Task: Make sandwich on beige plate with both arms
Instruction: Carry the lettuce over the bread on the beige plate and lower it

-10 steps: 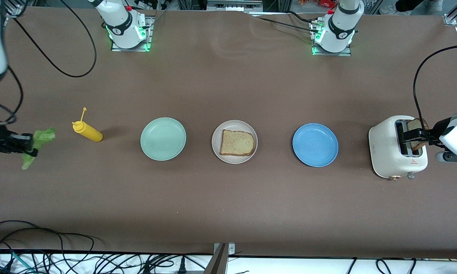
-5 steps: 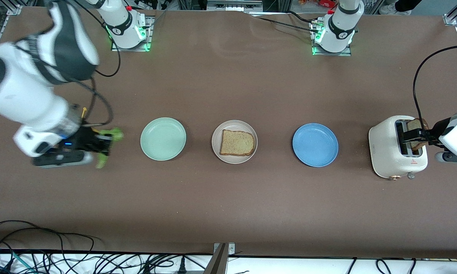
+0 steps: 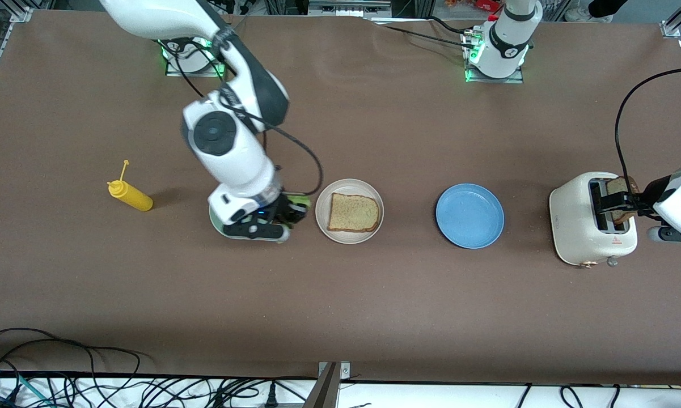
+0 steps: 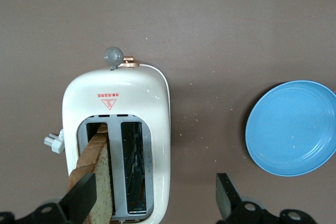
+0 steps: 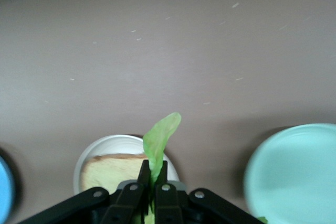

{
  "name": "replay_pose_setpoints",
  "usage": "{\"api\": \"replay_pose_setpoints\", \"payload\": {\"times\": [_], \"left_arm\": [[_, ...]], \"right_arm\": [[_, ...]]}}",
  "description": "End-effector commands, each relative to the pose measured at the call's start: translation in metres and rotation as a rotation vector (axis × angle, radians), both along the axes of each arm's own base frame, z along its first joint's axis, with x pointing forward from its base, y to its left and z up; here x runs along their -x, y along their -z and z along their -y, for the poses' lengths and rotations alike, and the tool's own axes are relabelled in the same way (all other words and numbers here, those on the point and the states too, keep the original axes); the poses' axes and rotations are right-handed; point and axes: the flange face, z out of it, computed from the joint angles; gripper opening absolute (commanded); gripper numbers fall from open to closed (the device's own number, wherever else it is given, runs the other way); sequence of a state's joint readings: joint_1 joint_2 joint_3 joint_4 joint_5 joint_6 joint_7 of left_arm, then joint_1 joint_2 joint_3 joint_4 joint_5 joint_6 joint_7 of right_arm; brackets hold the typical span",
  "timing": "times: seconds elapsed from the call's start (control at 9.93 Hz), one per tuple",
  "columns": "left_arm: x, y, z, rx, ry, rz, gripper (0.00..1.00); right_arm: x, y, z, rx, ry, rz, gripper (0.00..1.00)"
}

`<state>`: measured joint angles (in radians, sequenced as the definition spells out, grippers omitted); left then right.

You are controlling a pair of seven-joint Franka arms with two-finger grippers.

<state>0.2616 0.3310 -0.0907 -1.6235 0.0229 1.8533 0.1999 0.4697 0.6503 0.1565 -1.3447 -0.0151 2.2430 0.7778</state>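
Note:
The lettuce leaf, now over the gap between the plates, will be let go by my right gripper on the bread slice [image 3: 348, 217] [image 5: 127, 174], over the half closer to the mint-green plate.
The beige plate [image 3: 322, 213] lies mid-table with one brown bread slice [image 3: 354, 212] flat on it. My right gripper [image 3: 296, 212] hangs over the gap between the mint-green plate and the beige plate, shut on a green lettuce leaf [image 5: 159, 140] that sticks out past its fingertips. In the right wrist view the right gripper [image 5: 152, 174] has the beige plate [image 5: 105, 144] and bread slice [image 5: 110, 174] just ahead. A second bread slice [image 4: 98, 174] stands in the toaster [image 4: 115, 103]. My left gripper [image 4: 155, 195] is open at the toaster, one finger against that slice.
A blue plate [image 3: 469, 215] lies between the beige plate and the toaster [image 3: 578, 226]. The mint-green plate [image 5: 294, 171] is mostly under my right wrist. A yellow squeeze bottle [image 3: 129, 195] lies toward the right arm's end. Cables run along the table's near edge.
My right arm has swung from its end of the table, past the yellow bottle and over the mint-green plate, carrying the lettuce toward the beige plate. The left arm has not moved.

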Motion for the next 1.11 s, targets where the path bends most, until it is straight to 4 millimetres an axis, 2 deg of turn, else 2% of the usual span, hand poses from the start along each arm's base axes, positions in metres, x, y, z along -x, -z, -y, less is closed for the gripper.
{"api": "replay_pose_setpoints", "payload": {"times": [0.0,0.1,0.2,0.6,1.01], "left_arm": [[0.000,-0.005,-0.001,-0.026,0.020,-0.007,1.00],[0.000,-0.005,-0.001,-0.026,0.019,-0.008,1.00],[0.000,-0.005,-0.001,-0.026,0.020,-0.007,1.00],[0.000,-0.003,-0.001,-0.026,0.020,-0.010,1.00],[0.000,-0.003,-0.001,-0.026,0.019,-0.010,1.00]], "right_arm": [[0.005,0.028,-0.043,-0.166,0.159,-0.043,0.00],[0.009,0.035,-0.054,-0.215,0.200,-0.060,0.00],[0.010,0.048,-0.056,-0.241,0.256,-0.097,0.00],[0.009,0.100,-0.053,-0.329,0.454,-0.265,0.00],[0.007,0.122,-0.047,-0.314,0.471,-0.285,0.00]]}}
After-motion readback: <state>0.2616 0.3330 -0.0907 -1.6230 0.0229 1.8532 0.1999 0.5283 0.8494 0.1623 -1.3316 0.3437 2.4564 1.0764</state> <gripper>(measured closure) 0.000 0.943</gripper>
